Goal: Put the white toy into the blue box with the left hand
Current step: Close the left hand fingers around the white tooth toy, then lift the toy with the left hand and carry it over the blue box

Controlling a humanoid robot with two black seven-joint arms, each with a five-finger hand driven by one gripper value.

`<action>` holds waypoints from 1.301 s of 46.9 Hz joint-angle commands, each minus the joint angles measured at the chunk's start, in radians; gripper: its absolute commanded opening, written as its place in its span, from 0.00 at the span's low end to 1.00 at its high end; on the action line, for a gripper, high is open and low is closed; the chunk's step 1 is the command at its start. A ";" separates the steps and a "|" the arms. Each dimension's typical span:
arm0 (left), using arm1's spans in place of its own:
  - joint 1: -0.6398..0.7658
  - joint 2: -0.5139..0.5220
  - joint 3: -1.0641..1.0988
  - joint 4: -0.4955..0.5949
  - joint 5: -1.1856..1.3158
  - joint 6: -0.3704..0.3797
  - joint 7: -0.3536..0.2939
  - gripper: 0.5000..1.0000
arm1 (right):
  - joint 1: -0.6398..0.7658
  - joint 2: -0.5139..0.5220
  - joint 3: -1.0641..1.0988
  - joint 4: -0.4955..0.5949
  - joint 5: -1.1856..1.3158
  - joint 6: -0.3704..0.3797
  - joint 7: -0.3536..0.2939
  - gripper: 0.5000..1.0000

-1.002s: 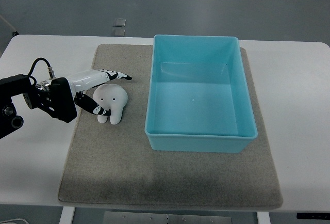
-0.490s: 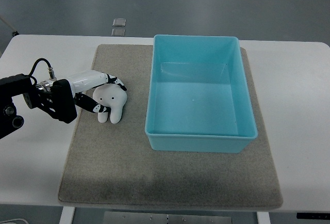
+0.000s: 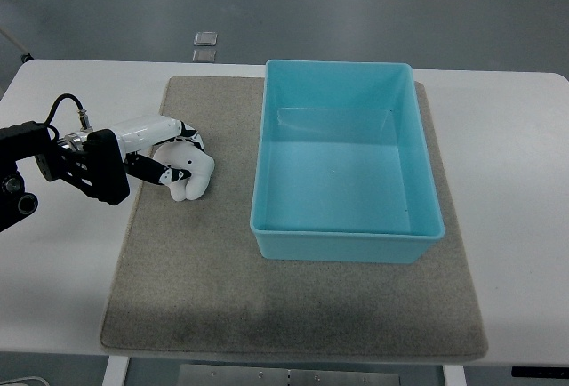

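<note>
Next, I release the white toy from my left gripper above the bottom of the blue box, toward the box's far side point(image 3: 320, 132), so that it drops in.
The white toy point(image 3: 191, 175), a small tooth-shaped plush, lies on the grey mat point(image 3: 204, 270) left of the blue box point(image 3: 342, 168). My left hand point(image 3: 173, 155) reaches in from the left edge and its fingers are curled around the toy's top and left side, holding it at mat level. The blue box is an open rectangular tub with nothing inside, standing on the right half of the mat. The toy is about a hand's width from the box's left wall. The right arm is out of view.
The mat lies on a white table point(image 3: 516, 181). Two small grey squares point(image 3: 205, 45) lie on the floor beyond the table's far edge. A black cable point(image 3: 67, 106) loops above my left wrist.
My left fingers have curled from stretched over the toy to closed around it. The toy has turned and shifted slightly up and left in the grasp.
</note>
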 commanded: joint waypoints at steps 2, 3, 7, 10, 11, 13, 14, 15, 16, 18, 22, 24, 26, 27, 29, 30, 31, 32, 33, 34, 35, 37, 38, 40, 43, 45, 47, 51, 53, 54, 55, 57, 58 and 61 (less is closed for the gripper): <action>-0.011 0.007 0.000 0.007 0.002 0.000 -0.001 0.00 | 0.000 0.000 0.000 0.000 0.000 0.000 0.001 0.87; -0.013 0.009 0.000 0.007 0.004 0.000 0.000 0.00 | 0.000 0.000 0.000 0.000 0.000 0.000 0.001 0.87; -0.046 0.027 -0.002 0.007 -0.002 0.000 -0.001 0.00 | 0.000 0.000 0.000 0.000 0.000 0.000 0.001 0.87; -0.085 0.033 -0.005 0.009 -0.010 0.000 -0.001 0.00 | 0.000 0.000 0.000 0.000 0.000 0.000 -0.001 0.87; -0.097 0.035 -0.005 0.009 -0.012 -0.002 -0.001 0.00 | 0.000 0.000 0.000 0.000 0.000 0.000 0.001 0.87; -0.129 0.035 -0.005 0.010 -0.015 -0.002 -0.001 0.00 | 0.000 0.000 0.000 0.000 0.000 0.000 -0.001 0.87; -0.143 0.035 -0.005 0.012 -0.015 -0.003 -0.001 0.00 | 0.000 0.000 0.000 0.000 0.000 0.000 0.001 0.87; -0.158 0.035 -0.006 0.015 -0.013 -0.003 -0.003 0.00 | 0.000 0.000 0.000 0.000 0.000 0.000 -0.001 0.87; -0.173 0.035 -0.005 0.018 -0.013 -0.003 -0.003 0.00 | 0.000 0.000 0.000 0.000 0.000 0.000 0.001 0.87; -0.198 0.029 -0.006 0.019 -0.015 -0.005 -0.003 0.00 | 0.000 0.000 0.000 0.000 0.000 0.000 -0.001 0.87; -0.256 0.023 -0.005 0.019 -0.015 -0.017 -0.003 0.00 | 0.000 0.000 0.000 0.000 0.000 0.000 -0.001 0.87; -0.278 0.021 -0.002 0.018 -0.015 -0.019 -0.005 0.00 | 0.000 0.000 0.000 0.000 0.000 0.000 -0.001 0.87; -0.295 0.021 -0.002 0.018 -0.015 -0.019 -0.005 0.00 | 0.000 0.000 0.000 0.000 0.000 0.000 0.001 0.87; -0.302 0.021 -0.002 0.019 -0.015 -0.019 -0.005 0.00 | 0.000 0.000 0.000 0.000 0.000 0.000 -0.001 0.87; -0.321 0.015 -0.002 0.018 -0.015 -0.020 -0.005 0.00 | 0.000 0.000 0.000 0.000 0.000 0.000 -0.001 0.87; -0.330 0.004 0.000 0.018 -0.015 -0.020 -0.005 0.00 | 0.000 0.000 0.000 0.000 0.000 0.000 0.001 0.87; -0.339 -0.009 0.000 0.019 -0.015 -0.022 -0.005 0.00 | 0.000 0.000 0.000 0.000 0.000 0.000 -0.001 0.87; -0.345 -0.023 0.000 0.019 -0.016 -0.022 -0.005 0.00 | 0.000 0.000 0.000 0.000 0.000 0.000 -0.001 0.87; -0.350 -0.036 0.000 0.019 -0.015 -0.022 -0.005 0.00 | 0.000 0.000 0.000 0.000 0.000 0.000 -0.001 0.87; -0.356 -0.045 0.001 0.021 -0.015 -0.022 -0.005 0.00 | 0.000 0.000 0.000 0.000 0.000 0.000 0.001 0.87; -0.361 -0.049 0.001 0.021 -0.015 -0.022 -0.005 0.00 | 0.000 0.000 0.000 0.000 0.000 0.000 -0.001 0.87; -0.376 -0.059 0.001 0.024 -0.015 -0.026 -0.005 0.00 | 0.000 0.000 0.000 0.000 0.000 0.000 0.001 0.87; -0.384 -0.062 0.001 0.024 -0.015 -0.033 -0.003 0.00 | 0.000 0.000 0.000 0.000 0.000 0.000 0.001 0.87; -0.401 -0.071 0.001 0.024 -0.015 -0.052 -0.003 0.00 | 0.000 0.000 0.000 0.000 0.000 0.000 0.001 0.87; -0.424 -0.094 0.003 0.026 -0.015 -0.091 -0.001 0.00 | 0.000 0.000 0.000 0.000 0.000 0.000 -0.001 0.87; -0.434 -0.111 0.004 0.027 -0.015 -0.111 -0.001 0.00 | 0.000 0.000 0.000 0.000 0.000 0.000 0.001 0.87; -0.442 -0.128 0.007 0.030 -0.015 -0.122 -0.001 0.00 | 0.000 0.000 0.000 0.000 0.000 0.000 -0.001 0.87; -0.447 -0.158 0.023 0.038 -0.015 -0.125 -0.001 0.00 | 0.000 0.000 0.000 0.000 0.000 0.000 0.001 0.87; -0.454 -0.172 0.033 0.042 -0.015 -0.125 -0.001 0.00 | 0.000 0.000 0.000 0.000 0.000 0.000 -0.001 0.87; -0.460 -0.178 0.041 0.047 -0.015 -0.125 -0.001 0.00 | 0.000 0.000 0.000 -0.001 0.000 0.000 -0.001 0.87; -0.465 -0.183 0.049 0.052 -0.015 -0.125 0.000 0.00 | 0.000 0.000 0.000 0.000 0.000 0.000 -0.001 0.87; -0.474 -0.198 0.064 0.064 -0.015 -0.125 -0.001 0.00 | 0.000 0.000 0.000 0.000 0.000 0.000 0.001 0.87; -0.479 -0.207 0.072 0.068 -0.015 -0.125 -0.001 0.00 | 0.000 0.000 0.000 0.000 0.000 0.000 -0.001 0.87; -0.487 -0.240 0.090 0.091 -0.013 -0.125 -0.001 0.00 | 0.000 0.000 0.000 0.000 0.000 0.000 -0.001 0.87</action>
